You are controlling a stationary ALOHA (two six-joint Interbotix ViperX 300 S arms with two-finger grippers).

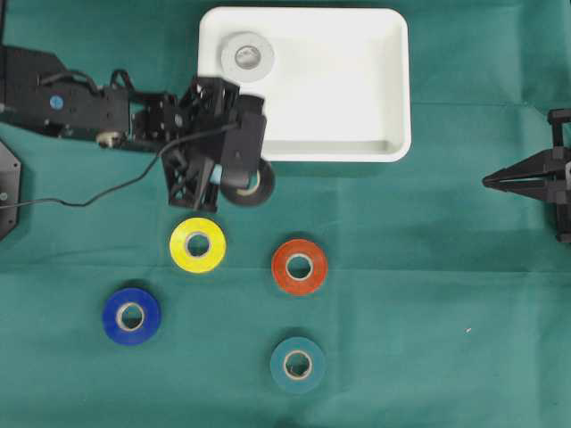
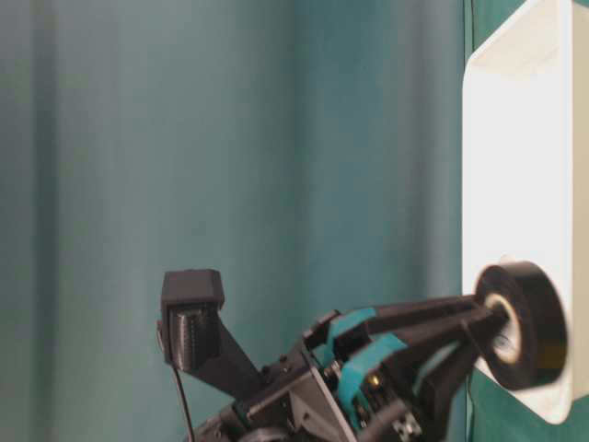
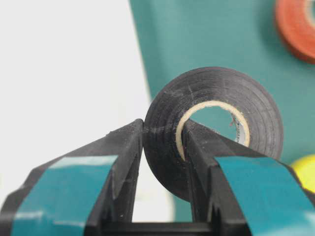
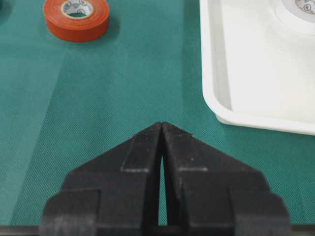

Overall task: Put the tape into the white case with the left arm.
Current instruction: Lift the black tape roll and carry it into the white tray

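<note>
Next, my left gripper lets go of the black tape inside the white case, where it is to go on the near side of the pale grey roll (image 1: 252, 109).
A black tape roll (image 3: 216, 98) is pinched by its wall in my left gripper (image 3: 165, 125), one teal-banded finger outside it and the other inside its core. In the overhead view the black tape (image 1: 254, 187) sits just off the near left corner of the white case (image 1: 393, 147), partly under the left wrist. The table-level view shows the tape (image 2: 534, 322) at the fingertips, against the case's outer rim (image 2: 515, 184). A pale grey roll (image 1: 247, 55) lies inside the case at its far left corner. My right gripper (image 1: 489, 180) is shut and empty at the right edge.
On the green cloth lie a yellow roll (image 1: 197, 244), an orange roll (image 1: 299, 266), a blue roll (image 1: 131, 316) and a teal roll (image 1: 297, 364). The yellow one is closest, just below the left wrist. A black cable (image 1: 89, 198) trails from the left arm.
</note>
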